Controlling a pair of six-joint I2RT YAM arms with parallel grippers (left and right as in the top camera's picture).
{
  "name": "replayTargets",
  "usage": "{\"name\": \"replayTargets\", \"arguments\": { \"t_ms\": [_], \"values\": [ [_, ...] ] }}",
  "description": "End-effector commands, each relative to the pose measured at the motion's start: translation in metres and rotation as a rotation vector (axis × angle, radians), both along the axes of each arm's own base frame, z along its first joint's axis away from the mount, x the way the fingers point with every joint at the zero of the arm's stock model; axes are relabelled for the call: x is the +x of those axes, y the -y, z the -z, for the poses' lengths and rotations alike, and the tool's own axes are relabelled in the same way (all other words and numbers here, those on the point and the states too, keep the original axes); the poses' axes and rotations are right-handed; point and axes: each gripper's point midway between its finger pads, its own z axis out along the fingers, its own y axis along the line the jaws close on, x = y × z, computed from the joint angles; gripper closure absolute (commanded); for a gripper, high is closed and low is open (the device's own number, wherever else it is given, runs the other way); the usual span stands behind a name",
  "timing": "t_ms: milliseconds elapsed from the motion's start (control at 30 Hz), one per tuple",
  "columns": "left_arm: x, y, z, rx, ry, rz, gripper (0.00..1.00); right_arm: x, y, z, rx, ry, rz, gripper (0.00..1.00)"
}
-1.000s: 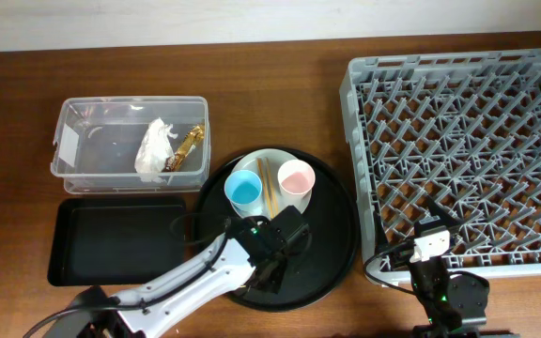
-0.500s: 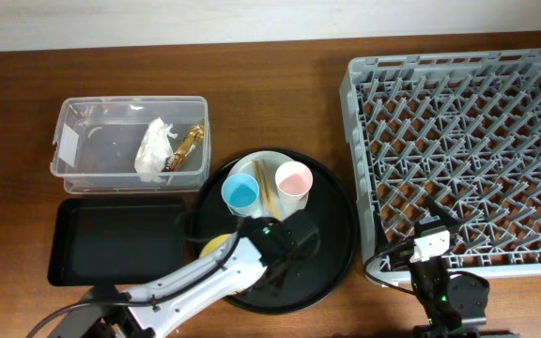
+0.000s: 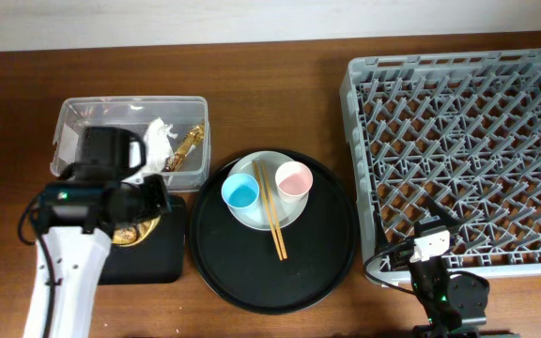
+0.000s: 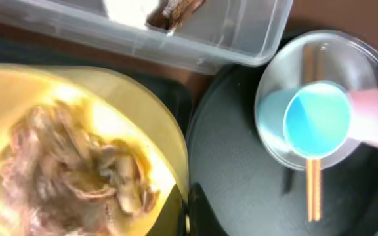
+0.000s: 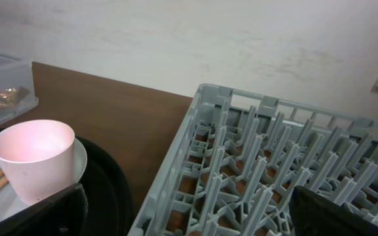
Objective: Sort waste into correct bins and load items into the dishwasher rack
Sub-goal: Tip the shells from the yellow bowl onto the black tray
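I will use my left gripper to set the yellow bowl down on the round black tray (image 3: 255, 253) (image 4: 269, 200), just in front of the blue cup.
My left gripper (image 3: 148, 208) (image 4: 188, 213) is shut on the rim of the yellow bowl (image 3: 128, 233) (image 4: 130, 111) and holds it over the shallow black tray (image 3: 148, 263). Brownish-white food scraps (image 4: 64, 170) lie in the bowl. The clear box (image 3: 130, 100) (image 4: 228, 39) holds the white tissue (image 3: 161, 139) and the gold-brown wrapper (image 3: 188, 145). The pale plate (image 3: 292, 207) carries the blue cup (image 3: 241, 192) (image 4: 317, 121), the pink cup (image 3: 294, 178) (image 5: 31, 157) and the chopsticks (image 3: 270, 211). My right gripper (image 3: 430, 249) (image 5: 189, 219) is open and empty at the grey dishwasher rack's (image 3: 458, 150) (image 5: 274, 177) front left corner.
The plate sits on a large round black tray (image 3: 270, 268) (image 4: 241, 190) between the bins and the rack. Bare wooden table (image 3: 270, 84) lies behind it and along the left edge.
My left arm has lifted the yellow bowl off the round black tray and swung it left, over the shallow black tray. The chopsticks now show in full. The right arm has not moved.
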Motion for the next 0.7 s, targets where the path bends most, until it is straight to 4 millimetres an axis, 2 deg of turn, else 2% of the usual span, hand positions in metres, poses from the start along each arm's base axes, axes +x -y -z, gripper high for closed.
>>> {"name": "replayTargets", "arguments": {
  "t_ms": [0,67,167,300,367,533,633,667],
  "values": [
    [0.005,0.008,0.005,-0.290,0.078,0.088,1.00,0.000,0.000,0.002,0.008,-0.006,0.001,0.01],
    [0.009,0.002,0.003,-0.462,0.177,0.115,1.00,0.000,0.000,0.002,0.008,-0.006,0.001,0.01],
    [-0.003,-0.031,-0.010,-0.749,0.415,0.063,1.00,0.000,0.000,0.002,0.008,-0.006,0.001,0.01],
    [-0.027,-0.077,-0.009,-0.890,0.656,-0.122,1.00,0.000,0.000,0.002,0.008,-0.006,0.001,0.01],
    [-0.032,-0.089,-0.011,-0.902,0.700,-0.173,1.00,0.000,0.000,0.002,0.008,-0.006,0.001,0.01],
    [-0.032,-0.094,-0.033,-0.954,0.817,-0.138,1.00,0.000,0.000,0.002,0.008,-0.006,0.001,0.01],
    [-0.032,-0.095,-0.035,-0.962,0.821,-0.137,1.00,0.000,0.000,0.002,0.008,-0.006,0.001,0.01],
    [-0.033,-0.094,-0.034,-1.020,0.782,-0.185,1.00,0.000,0.000,0.002,0.008,-0.006,0.001,0.01]
  ]
}}
